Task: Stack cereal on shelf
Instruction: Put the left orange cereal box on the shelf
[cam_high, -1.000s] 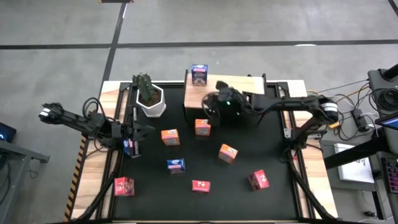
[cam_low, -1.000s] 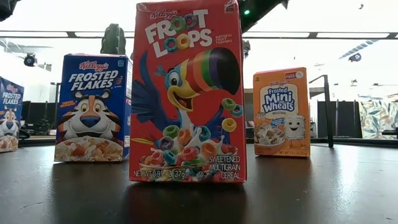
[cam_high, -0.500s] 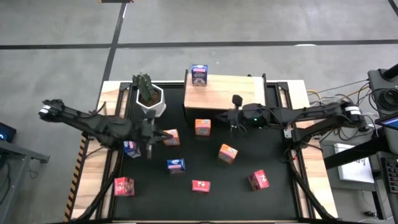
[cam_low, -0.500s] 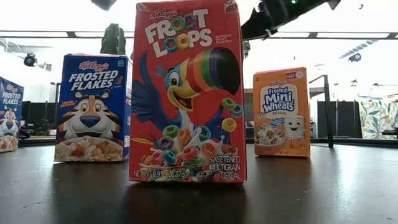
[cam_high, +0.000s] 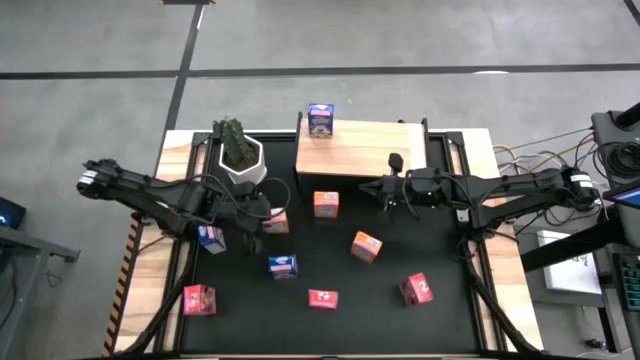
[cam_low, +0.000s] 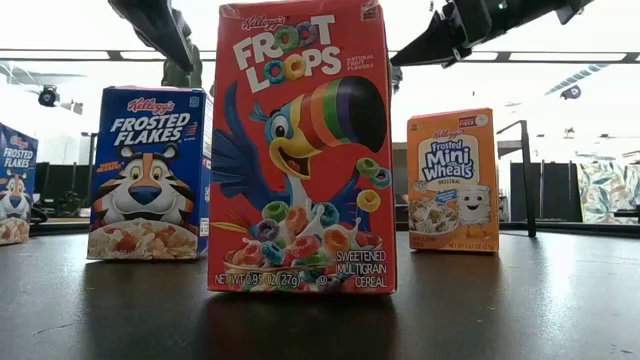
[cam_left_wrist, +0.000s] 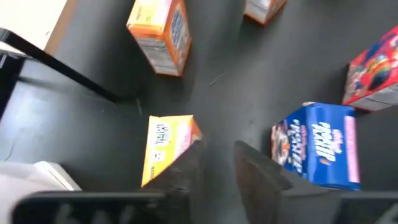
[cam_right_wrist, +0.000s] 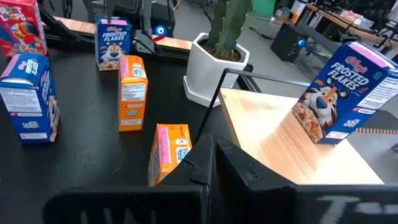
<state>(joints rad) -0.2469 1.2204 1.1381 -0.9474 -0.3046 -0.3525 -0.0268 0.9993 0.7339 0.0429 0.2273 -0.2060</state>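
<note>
I should close my left gripper on the long sides (cam_high: 274, 223) (cam_left_wrist: 166, 149) of the orange box nearest the white cactus pot.
Several small cereal boxes stand or lie on the black mat (cam_high: 440, 250). One blue box (cam_high: 320, 118) stands on the far left corner of the wood shelf (cam_high: 360, 148). My left gripper (cam_high: 255, 216) is open, just left of an orange box (cam_high: 276, 220); in the left wrist view that box (cam_left_wrist: 163, 148) lies beside one finger (cam_left_wrist: 186, 171), and I cannot tell whether they touch. My right gripper (cam_high: 384, 192) is shut and empty. It sits over the mat in front of the shelf and points toward another orange box (cam_high: 325, 204), which also shows in the right wrist view (cam_right_wrist: 169, 152).
A white hexagonal pot with a cactus (cam_high: 240, 158) stands left of the shelf. On the mat are a third orange box (cam_high: 366, 245), blue boxes (cam_high: 210, 238) (cam_high: 283, 265) and red boxes (cam_high: 200, 298) (cam_high: 322, 298) (cam_high: 417, 288). The shelf's black frame (cam_right_wrist: 211, 106) rises near my right gripper.
My left gripper has moved toward the table's right edge, from beside the left blue box to the orange box. My right gripper has drawn back off the shelf toward the table's right and near edges. No box has moved.
</note>
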